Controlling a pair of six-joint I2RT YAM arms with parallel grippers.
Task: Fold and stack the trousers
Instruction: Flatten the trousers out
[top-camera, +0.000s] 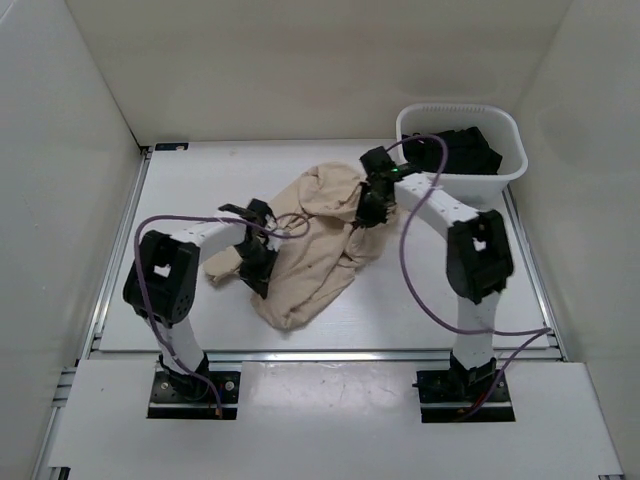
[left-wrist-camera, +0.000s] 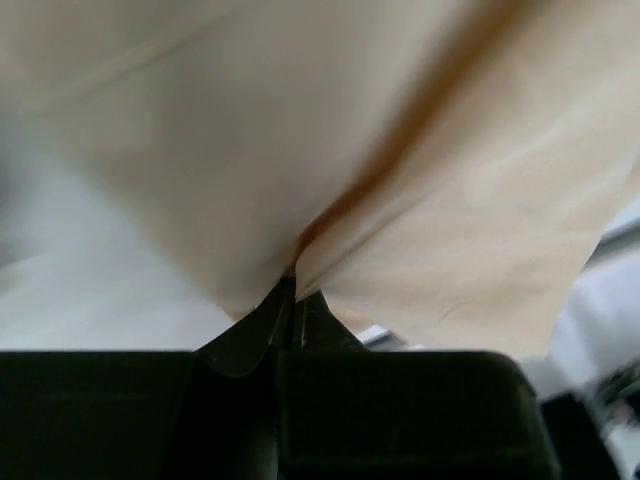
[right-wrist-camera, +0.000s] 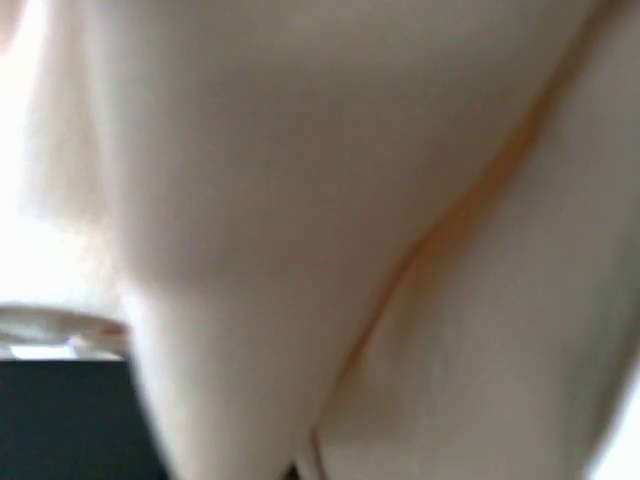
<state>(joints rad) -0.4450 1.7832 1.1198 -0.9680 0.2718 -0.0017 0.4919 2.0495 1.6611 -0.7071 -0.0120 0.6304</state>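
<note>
I will release the right gripper's end of the trousers on the white table (top-camera: 480, 308), in front of the base of my right arm.
The light beige trousers (top-camera: 315, 250) lie crumpled in a heap in the middle of the white table (top-camera: 190, 190). My left gripper (top-camera: 258, 268) is at the heap's left edge. In the left wrist view its black fingers (left-wrist-camera: 240, 345) meet at the tips (left-wrist-camera: 293, 295), shut on a fold of the trousers (left-wrist-camera: 400, 150). My right gripper (top-camera: 372, 208) is at the heap's upper right. In the right wrist view the blurred beige cloth (right-wrist-camera: 300, 200) fills the frame and hides the fingers; a crease runs down to the jaws at the bottom edge.
A white basket (top-camera: 512, 140) stands at the back right and holds a black garment (top-camera: 462, 150). White walls enclose the table on three sides. Purple cables loop from both arms over the table.
</note>
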